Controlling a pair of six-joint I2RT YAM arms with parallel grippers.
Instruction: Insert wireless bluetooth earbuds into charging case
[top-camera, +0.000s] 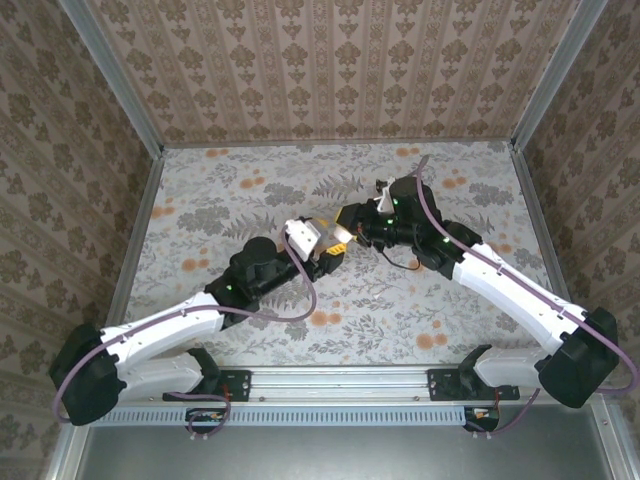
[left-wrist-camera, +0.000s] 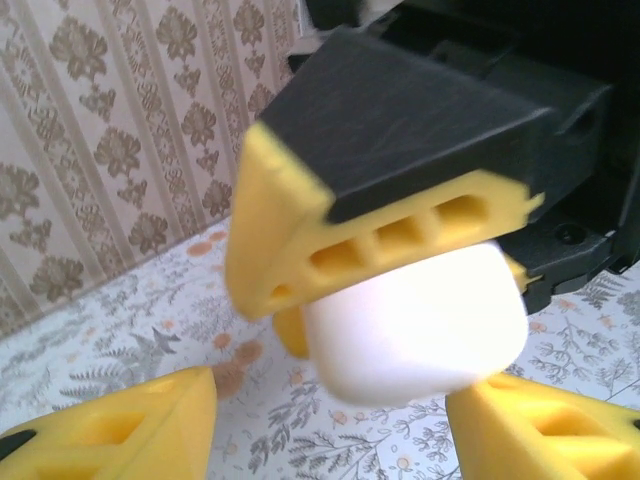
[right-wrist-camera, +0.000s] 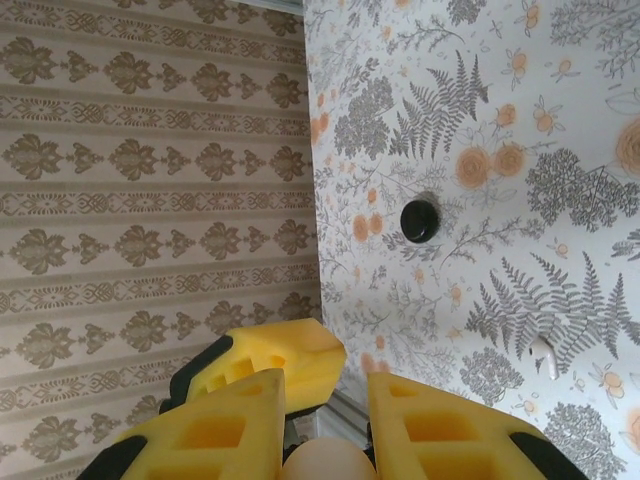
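Note:
I should take the exposed end (left-wrist-camera: 422, 340) with my left gripper, as my right gripper's finger covers the charging case's side, before my right gripper regrips the other end.
The white charging case (left-wrist-camera: 415, 325) hangs in the air above the table, pinched between the yellow fingers (left-wrist-camera: 380, 240) of my right gripper (right-wrist-camera: 325, 400). In the right wrist view the case (right-wrist-camera: 325, 462) shows as a pale rounded shape low between those fingers. My left gripper (left-wrist-camera: 335, 420) sits just below and around the case with its jaws apart, clear of the case on one side but right up against it on the other. One black disc (right-wrist-camera: 419, 220) lies alone on the floral table. In the top view both grippers meet near the table's middle, left (top-camera: 333, 252) and right (top-camera: 347, 225).
A tiny white piece (right-wrist-camera: 545, 358) lies on the table some way from the black disc. Patterned walls (top-camera: 330, 70) close in the table at the back and both sides. One finger of the left gripper (right-wrist-camera: 285, 362) sits close beside my right fingers.

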